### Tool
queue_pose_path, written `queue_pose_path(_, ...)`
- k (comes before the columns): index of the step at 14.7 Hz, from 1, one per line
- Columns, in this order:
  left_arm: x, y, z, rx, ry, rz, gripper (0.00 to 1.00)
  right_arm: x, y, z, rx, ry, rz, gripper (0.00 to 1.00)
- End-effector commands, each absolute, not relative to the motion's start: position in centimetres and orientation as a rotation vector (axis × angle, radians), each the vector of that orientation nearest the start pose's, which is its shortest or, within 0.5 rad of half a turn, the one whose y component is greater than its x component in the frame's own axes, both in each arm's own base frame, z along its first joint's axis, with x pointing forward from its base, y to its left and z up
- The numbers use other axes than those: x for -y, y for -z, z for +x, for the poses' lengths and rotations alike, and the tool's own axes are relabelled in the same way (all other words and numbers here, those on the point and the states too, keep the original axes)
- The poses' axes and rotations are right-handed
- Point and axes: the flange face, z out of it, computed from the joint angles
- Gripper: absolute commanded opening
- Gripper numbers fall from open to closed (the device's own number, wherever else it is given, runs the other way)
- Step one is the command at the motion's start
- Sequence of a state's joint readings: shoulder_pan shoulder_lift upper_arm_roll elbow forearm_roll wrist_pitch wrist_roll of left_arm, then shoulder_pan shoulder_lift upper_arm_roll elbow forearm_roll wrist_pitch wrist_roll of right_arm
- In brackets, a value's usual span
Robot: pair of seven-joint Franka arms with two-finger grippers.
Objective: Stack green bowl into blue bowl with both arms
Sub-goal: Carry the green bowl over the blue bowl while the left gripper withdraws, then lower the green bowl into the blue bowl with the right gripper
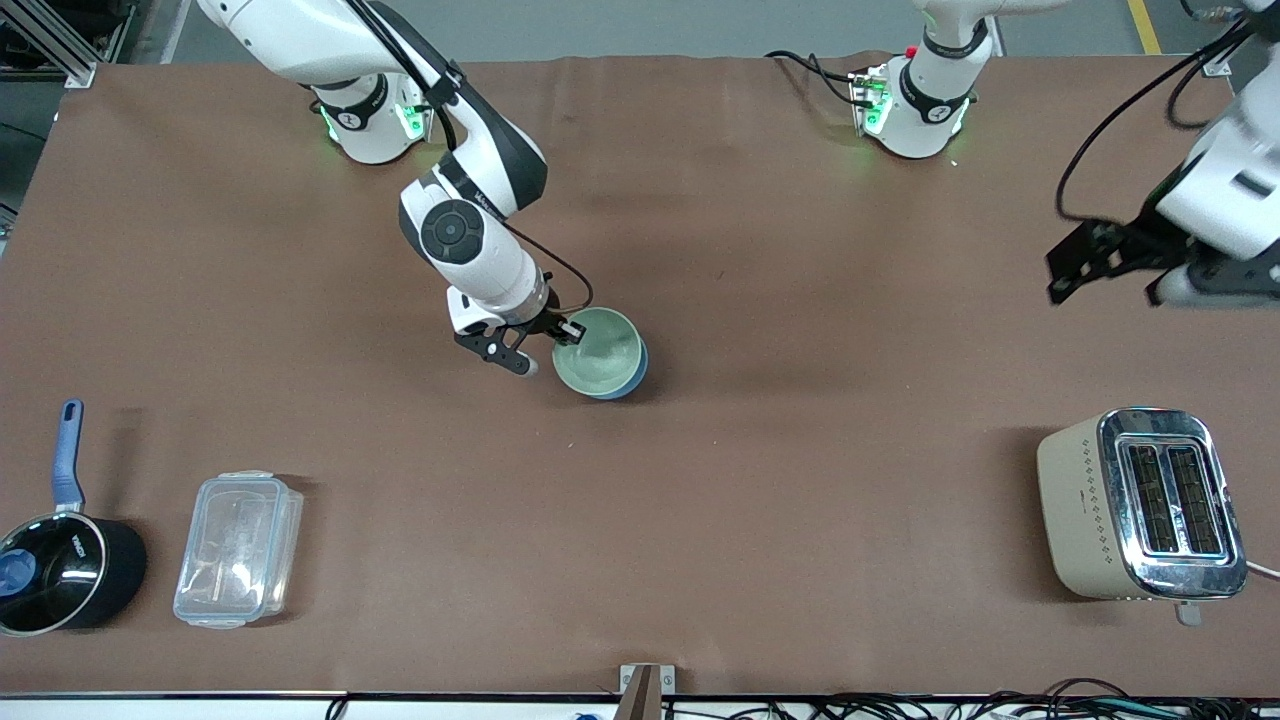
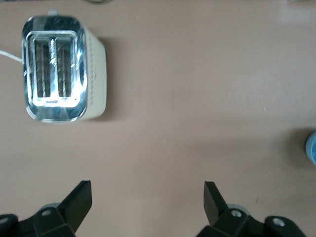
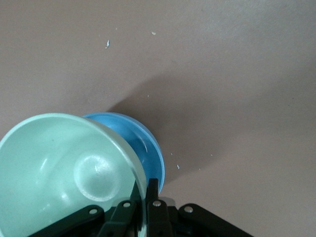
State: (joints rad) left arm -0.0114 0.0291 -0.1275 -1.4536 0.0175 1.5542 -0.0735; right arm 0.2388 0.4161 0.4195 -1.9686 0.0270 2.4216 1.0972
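My right gripper is to release the green bowl so that it sits nested down inside the blue bowl (image 1: 606, 358) (image 3: 112, 165) near the middle of the table.
The pale green bowl (image 1: 598, 350) is held just above the sky-blue bowl (image 1: 632, 374) near the middle of the table. My right gripper (image 1: 563, 331) is shut on the green bowl's rim, on the side toward the right arm's base. In the right wrist view the green bowl (image 3: 64, 168) fills the foreground, the blue bowl (image 3: 143, 148) shows under it, and one finger (image 3: 153, 190) stands on each side of the rim. My left gripper (image 1: 1105, 262) is open and empty, high over the table at the left arm's end. In the left wrist view (image 2: 147, 197) it holds nothing.
A beige and chrome toaster (image 1: 1140, 503) stands at the left arm's end, nearer the front camera; it also shows in the left wrist view (image 2: 61, 69). A black saucepan with a blue handle (image 1: 60, 560) and a clear plastic box (image 1: 238, 548) lie at the right arm's end.
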Motion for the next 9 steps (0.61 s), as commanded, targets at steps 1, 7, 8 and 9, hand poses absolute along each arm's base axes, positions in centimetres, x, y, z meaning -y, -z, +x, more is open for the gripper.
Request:
queue_pose_path(1,5.7,-67.0,53.1,-0.172,0.052,-3.152,1.00,-37.6,-27.7,49.3,-0.733,-0.134,-2.883,0.01)
queue_pose_path(7,5.2,-66.8,51.2,-0.141,0.043,-3.146,1.00,-37.9,-25.5,48.9,-0.727,-0.134,-2.871,0.01)
queue_pose_path(8,5.7,-66.7,51.1,-0.146,0.040,-3.146,1.00,-37.8,-25.5,49.1,-0.726,-0.123,-2.867,0.01)
queue_pose_path(9,5.8,-66.6,51.1,-0.148,0.038,-3.145,1.00,-37.7,-25.3,49.2,-0.728,-0.120,-2.864,0.02)
